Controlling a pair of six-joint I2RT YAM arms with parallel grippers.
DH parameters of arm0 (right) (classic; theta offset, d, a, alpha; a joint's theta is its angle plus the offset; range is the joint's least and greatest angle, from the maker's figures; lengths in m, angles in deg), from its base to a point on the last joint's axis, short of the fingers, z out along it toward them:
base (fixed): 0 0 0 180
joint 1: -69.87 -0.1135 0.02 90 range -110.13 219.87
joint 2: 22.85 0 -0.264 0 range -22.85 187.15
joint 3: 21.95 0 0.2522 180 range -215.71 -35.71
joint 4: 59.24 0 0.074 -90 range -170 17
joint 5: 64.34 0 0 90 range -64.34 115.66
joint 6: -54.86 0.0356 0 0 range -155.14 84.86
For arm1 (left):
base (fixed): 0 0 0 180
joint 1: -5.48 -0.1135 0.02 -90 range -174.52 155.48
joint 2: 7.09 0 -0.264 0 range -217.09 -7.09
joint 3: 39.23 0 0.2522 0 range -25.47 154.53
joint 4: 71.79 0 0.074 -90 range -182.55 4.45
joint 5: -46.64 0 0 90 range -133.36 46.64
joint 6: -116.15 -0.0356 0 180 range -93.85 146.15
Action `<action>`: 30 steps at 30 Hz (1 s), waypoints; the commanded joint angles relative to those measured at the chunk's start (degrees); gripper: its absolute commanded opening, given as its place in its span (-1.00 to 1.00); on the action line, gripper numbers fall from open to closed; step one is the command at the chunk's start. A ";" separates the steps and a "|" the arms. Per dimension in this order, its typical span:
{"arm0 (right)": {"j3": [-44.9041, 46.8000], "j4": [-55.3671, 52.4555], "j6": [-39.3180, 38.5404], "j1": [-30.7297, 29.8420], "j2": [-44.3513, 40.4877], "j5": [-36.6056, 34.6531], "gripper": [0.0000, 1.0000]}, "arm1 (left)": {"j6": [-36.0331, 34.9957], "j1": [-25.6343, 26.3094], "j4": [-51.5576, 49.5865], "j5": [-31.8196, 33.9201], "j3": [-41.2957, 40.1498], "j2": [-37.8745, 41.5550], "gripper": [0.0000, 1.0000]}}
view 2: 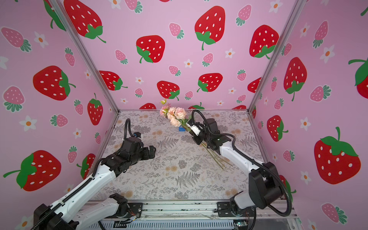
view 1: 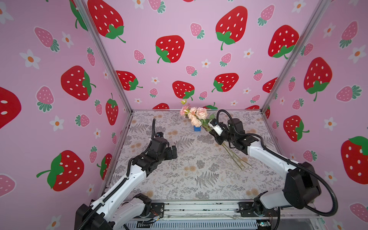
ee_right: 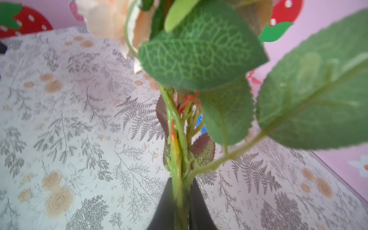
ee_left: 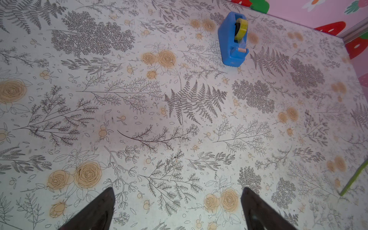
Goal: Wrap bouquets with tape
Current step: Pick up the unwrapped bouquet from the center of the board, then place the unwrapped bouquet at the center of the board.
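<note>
The robot's right gripper will set the bouquet down on the table [view 1: 179,136] [ee_right: 142,96] between the blue dispenser and the left gripper. The bouquet is held up at the table's back.
The bouquet [view 1: 194,115] [view 2: 176,115] of pale pink and cream flowers is held up at the back of the table, with its blooms raised and its long green stems [view 1: 235,157] slanting down to the covering. My right gripper [view 1: 216,137] [view 2: 197,139] [ee_right: 181,183] is shut on the stems just below the leaves [ee_right: 201,55]. The tape [view 1: 197,128] [view 2: 181,128] [ee_left: 233,37], a yellowish roll in a blue dispenser, stands on the table right behind the blooms. My left gripper [view 1: 173,151] [view 2: 151,151] [ee_left: 177,191] hovers open and empty at the left, well short of the tape.
The table covering [view 1: 199,175] is printed with grey ferns and tan blossoms. Strawberry-patterned walls [view 1: 179,49] close in three sides, with metal posts [view 1: 111,65] at the back corners. A metal rail [view 1: 199,207] runs along the front. A stem end [ee_left: 354,179] shows in the left wrist view.
</note>
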 commanded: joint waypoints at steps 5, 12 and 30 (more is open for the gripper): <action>-13.95 -11.00 -24.17 -2.51 15.29 6.06 -1.00 | -0.19 0.17 1.17 3.98 0.21 -2.35 1.00; -25.34 -14.72 -34.89 -3.68 28.32 6.01 -1.00 | 2.24 0.14 0.19 3.99 0.05 -4.16 1.00; -39.48 -12.04 -33.51 -6.32 46.62 5.20 -1.00 | 3.13 0.19 -1.55 6.20 -2.72 0.61 0.99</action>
